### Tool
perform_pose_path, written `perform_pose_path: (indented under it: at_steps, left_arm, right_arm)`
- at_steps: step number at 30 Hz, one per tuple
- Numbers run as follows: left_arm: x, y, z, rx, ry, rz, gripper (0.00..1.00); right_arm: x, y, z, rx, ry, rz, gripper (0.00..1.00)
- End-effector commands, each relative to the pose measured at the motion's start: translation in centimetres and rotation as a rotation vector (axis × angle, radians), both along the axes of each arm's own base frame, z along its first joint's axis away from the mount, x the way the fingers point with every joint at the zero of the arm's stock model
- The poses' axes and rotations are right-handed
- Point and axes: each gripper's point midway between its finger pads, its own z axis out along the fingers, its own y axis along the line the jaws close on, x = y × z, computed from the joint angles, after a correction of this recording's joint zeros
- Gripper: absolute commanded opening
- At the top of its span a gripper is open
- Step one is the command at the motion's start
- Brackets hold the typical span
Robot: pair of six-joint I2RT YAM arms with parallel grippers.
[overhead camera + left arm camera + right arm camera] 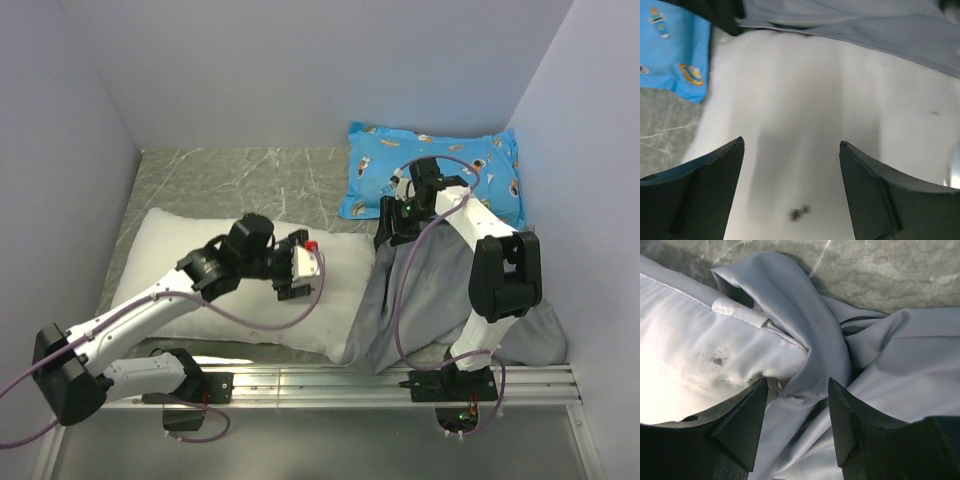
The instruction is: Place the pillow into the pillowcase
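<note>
The pillow's far corner is too shallow inside the pillowcase, so next my right gripper grabs the pillowcase's edge [809, 354] next to that corner and pulls it over the pillow.
The white pillow [190, 280] lies across the table's left and middle, its right end against the grey pillowcase [430, 290], which lies wrinkled at the right. My left gripper [300, 265] is open just above the pillow's right part; in the left wrist view [790, 145] the pillow [805, 100] with a dark speck fills the gap and the pillowcase [865, 25] lies beyond. My right gripper [395, 215] is open over the pillowcase's far left corner; in the right wrist view [796, 385] the pillow's seamed corner [715, 350] is wrapped by pillowcase folds [810, 325].
A blue cartoon-printed pillow [440, 165] lies at the back right against the wall, also seen in the left wrist view [670, 45]. White walls close the left, back and right. A metal rail [390, 380] runs along the near edge. Grey marbled table [250, 180] shows at the back.
</note>
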Motion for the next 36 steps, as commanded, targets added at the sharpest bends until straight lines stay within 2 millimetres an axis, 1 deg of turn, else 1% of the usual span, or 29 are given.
perform_pose_path:
  at_steps: [1,2,3,4,5,6,8,9,10,11,14,15,16,17,18,19,20,21,23,24,25,26,27,28,29,30,31,34,36]
  left_arm:
    - [2.5,-1.2,3.8,-0.08,-0.026,-0.024,0.82]
    - [3.1,-1.3,4.0,-0.085,-0.023,-0.013,0.83]
    - [4.0,-1.4,4.9,-0.096,-0.034,-0.005,0.83]
    - [4.5,-1.7,4.4,-0.085,-0.021,-0.005,0.83]
    - [4.9,-1.9,4.4,-0.085,-0.023,-0.007,0.84]
    - [5.4,-2.2,4.5,-0.092,-0.012,-0.015,0.84]
    - [5.5,-2.7,4.0,-0.086,0.009,-0.044,0.84]
    - [5.4,-3.3,3.6,-0.084,0.036,-0.083,0.84]
    - [5.3,-3.5,3.1,-0.072,0.048,-0.106,0.85]
    - [5.3,-3.7,2.7,-0.071,0.068,-0.124,0.85]
    - [5.5,-5.1,0.8,-0.056,0.14,-0.184,0.86]
    - [6.3,-5.9,-0.3,-0.039,0.183,-0.182,0.87]
    - [6.4,-6.3,-0.8,-0.031,0.223,-0.192,0.88]
    - [6.2,-6.2,-2.0,0.008,0.285,-0.189,0.88]
    - [7.3,-6.9,-2.9,0.027,0.323,-0.181,0.96]
    - [7.3,-7.1,-3.4,0.03,0.374,-0.176,0.99]
    - [7.7,-7.0,-3.7,0.035,0.403,-0.17,0.99]
    - [7.8,-7.1,-5.0,0.051,0.432,-0.166,0.99]
    - [7.6,-6.8,-6.5,0.07,0.453,-0.155,0.99]
    - [7.5,-6.8,-6.6,0.068,0.455,-0.157,0.93]
    - [6.9,-6.5,-7.0,0.079,0.449,-0.189,0.62]
    - [6.0,-6.4,-7.2,0.092,0.455,-0.224,0.44]
    - [5.5,-6.1,-7.0,0.098,0.454,-0.235,0.28]
    - [5.1,-5.7,-6.8,0.097,0.429,-0.261,0.05]
    - [4.2,-5.0,-7.5,0.106,0.427,-0.278,0.0]
    - [3.7,-4.5,-6.2,0.086,0.369,-0.296,0.0]
    - [3.4,-4.2,-6.0,0.081,0.313,-0.324,0.0]
    - [1.3,-2.8,-7.0,0.131,0.28,-0.369,0.0]
    - [0.8,-2.5,-7.4,0.145,0.286,-0.374,0.0]
  right_arm:
    - [0.9,0.5,0.9,0.043,-0.003,-0.008,0.59]
    - [0.9,0.5,0.5,0.041,0.006,-0.008,0.59]
    - [0.9,0.6,0.1,0.037,0.016,-0.003,0.55]
    - [0.9,0.5,-0.2,0.032,0.023,-0.002,0.5]
    - [0.8,0.3,-0.5,0.016,0.03,-0.004,0.45]
    - [0.8,0.1,-0.8,0.007,0.036,0.002,0.34]
    - [0.6,-0.2,-0.9,-0.01,0.035,0.007,0.23]
    - [0.6,-0.3,-0.6,-0.015,0.02,0.01,0.14]
    - [0.7,-0.4,-0.5,-0.019,0.01,0.013,0.09]
    - [0.8,-0.4,-0.3,-0.021,-0.001,0.014,0.0]
    - [0.8,-0.4,0.3,-0.017,-0.019,0.026,0.0]
    - [0.8,-0.4,0.4,-0.019,-0.022,0.028,0.0]
    - [0.8,-0.4,0.6,-0.016,-0.025,0.033,0.0]
    - [0.7,-0.4,0.7,-0.018,-0.026,0.04,0.0]
    - [0.7,-0.4,1.0,-0.02,-0.039,0.044,0.0]
    - [0.5,-0.4,1.1,-0.016,-0.041,0.05,0.0]
    - [0.5,-0.4,1.4,-0.013,-0.052,0.055,0.0]
    - [0.4,-0.4,1.5,-0.011,-0.055,0.06,0.0]
    - [0.2,-0.2,1.8,0.001,-0.061,0.075,0.0]
    - [0.2,-0.2,2.0,0.001,-0.066,0.075,0.0]
    - [0.1,-0.3,1.9,-0.003,-0.063,0.077,0.0]
    - [0.0,-0.5,1.8,-0.014,-0.058,0.079,0.0]
    - [0.2,-0.6,1.8,-0.021,-0.057,0.075,0.0]
    - [0.1,-0.8,1.7,-0.037,-0.063,0.096,0.0]
    - [0.1,-1.2,1.4,-0.057,-0.055,0.102,0.02]
    - [0.1,-1.4,1.3,-0.069,-0.055,0.101,0.05]
    - [0.1,-1.6,1.1,-0.08,-0.054,0.1,0.07]
    - [0.3,-1.9,1.0,-0.101,-0.056,0.102,0.09]
    - [0.3,-2.0,1.0,-0.104,-0.048,0.102,0.1]
